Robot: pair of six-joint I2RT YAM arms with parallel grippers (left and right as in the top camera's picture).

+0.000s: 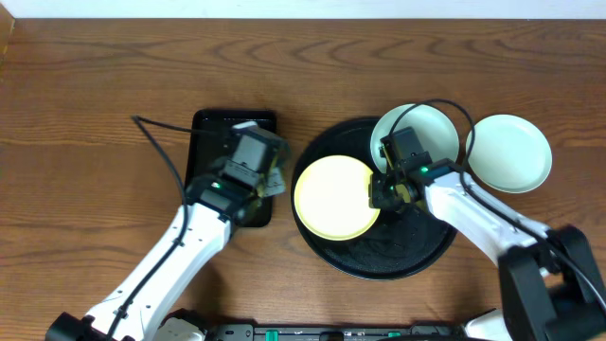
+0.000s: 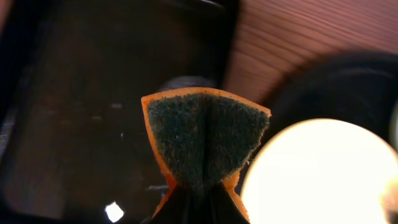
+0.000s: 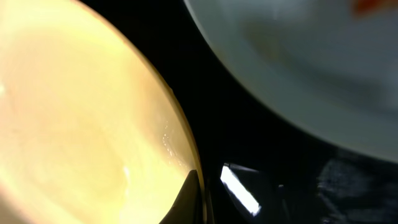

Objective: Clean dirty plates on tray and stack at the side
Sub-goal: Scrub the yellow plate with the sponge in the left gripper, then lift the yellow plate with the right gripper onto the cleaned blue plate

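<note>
Next, my right gripper puts the pale yellow plate down on top of the clean mint-blue plate (image 1: 508,152) on the table and lets go.
The pale yellow plate (image 1: 333,197) lies over the left half of the round black tray (image 1: 398,256), and its left edge reaches the tray's left rim. No sauce shows on it. My right gripper (image 1: 383,192) is shut on its right rim, with one finger on the inner rim in the right wrist view (image 3: 194,198). A mint-blue plate (image 1: 421,131) sits at the tray's back right and shows an orange sauce mark (image 3: 373,5). A second mint-blue plate (image 1: 508,152) rests on the table to the right of the tray. My left gripper (image 1: 273,180) is shut on an orange sponge with a dark green face (image 2: 205,140), just left of the yellow plate (image 2: 323,174).
A smaller rectangular black tray (image 1: 210,128) lies under my left arm, left of the round tray. Cables run from both wrists over the table. The wooden table (image 1: 95,95) extends to the left and back.
</note>
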